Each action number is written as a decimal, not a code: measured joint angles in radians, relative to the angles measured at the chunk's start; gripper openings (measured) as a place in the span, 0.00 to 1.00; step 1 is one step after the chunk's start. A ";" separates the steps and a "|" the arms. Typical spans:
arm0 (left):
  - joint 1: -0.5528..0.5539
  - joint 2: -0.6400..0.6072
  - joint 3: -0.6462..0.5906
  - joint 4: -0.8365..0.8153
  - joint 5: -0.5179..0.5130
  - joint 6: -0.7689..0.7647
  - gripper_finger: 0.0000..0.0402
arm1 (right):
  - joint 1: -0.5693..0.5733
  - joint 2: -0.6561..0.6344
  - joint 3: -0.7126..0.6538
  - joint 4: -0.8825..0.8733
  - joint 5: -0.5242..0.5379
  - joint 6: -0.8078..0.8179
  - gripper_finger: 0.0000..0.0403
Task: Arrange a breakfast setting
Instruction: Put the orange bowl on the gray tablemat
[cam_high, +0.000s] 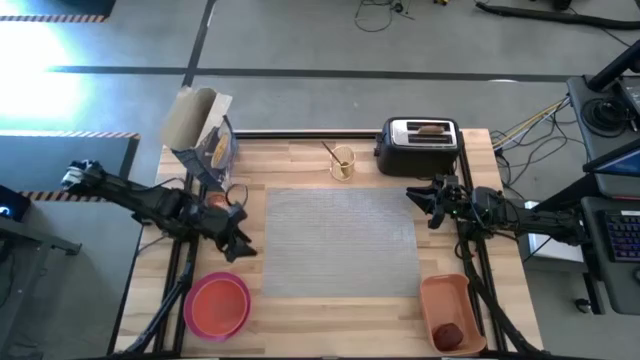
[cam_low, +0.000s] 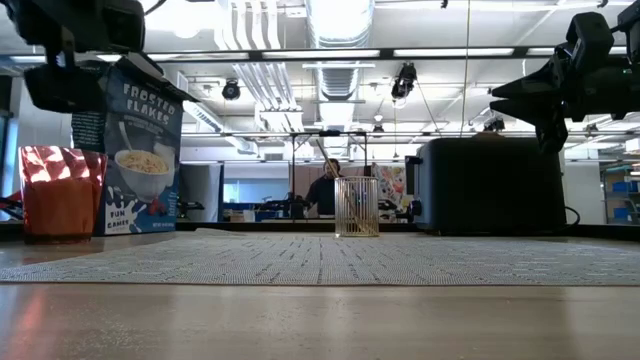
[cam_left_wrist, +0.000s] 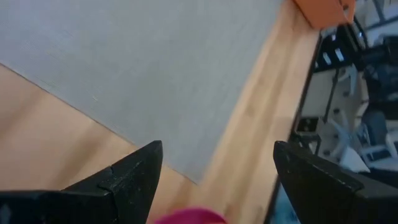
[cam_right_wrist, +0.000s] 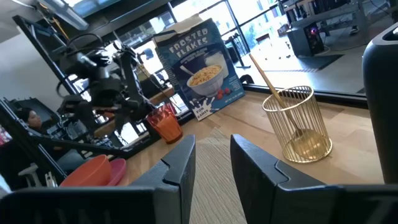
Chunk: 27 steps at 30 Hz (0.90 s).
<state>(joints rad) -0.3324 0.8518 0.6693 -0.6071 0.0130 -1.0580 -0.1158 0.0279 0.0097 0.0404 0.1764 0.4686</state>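
I will next move my left gripper to the orange-red bowl in the pink plate and close it on the bowl's near rim (cam_high: 221, 334), by the near edge of the table.
The round pink plate (cam_high: 200, 318) lies at the near left with the orange-red bowl (cam_high: 220, 300) in it. The orange cup (cam_high: 215, 200) stands by my left arm. The gold spoon (cam_high: 330, 153) leans in a gold wire holder (cam_high: 342, 163). The brown toast slice (cam_high: 432, 128) sticks out of the toaster (cam_high: 418, 145). The dark red fruit (cam_high: 448, 333) lies in the orange tray (cam_high: 440, 295). My left gripper (cam_high: 245, 250) is open and empty above the table, just beyond the plate (cam_left_wrist: 189, 216). My right gripper (cam_high: 415, 197) hangs in front of the toaster, open by a narrow gap (cam_right_wrist: 212, 146), and empty.
A grey placemat (cam_high: 340, 240) covers the table's middle. A Frosted Flakes cereal box (cam_high: 205, 140) stands open at the far left. The toaster stands at the far right. A person shows far off in the room beyond the table (cam_low: 322, 190).
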 joint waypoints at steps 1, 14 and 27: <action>-0.023 0.019 0.011 -0.001 0.000 -0.021 0.72 | 0.000 0.000 0.000 0.000 0.000 0.000 0.23; -0.289 0.289 0.216 -0.110 -0.003 -0.323 0.72 | 0.000 0.000 0.000 0.000 0.000 0.000 0.23; -0.511 0.555 0.353 -0.182 -0.001 -0.496 0.72 | 0.000 0.000 0.000 0.000 0.000 0.000 0.23</action>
<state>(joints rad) -0.8439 1.4070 1.0225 -0.7887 0.0116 -1.5541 -0.1158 0.0277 0.0097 0.0406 0.1764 0.4686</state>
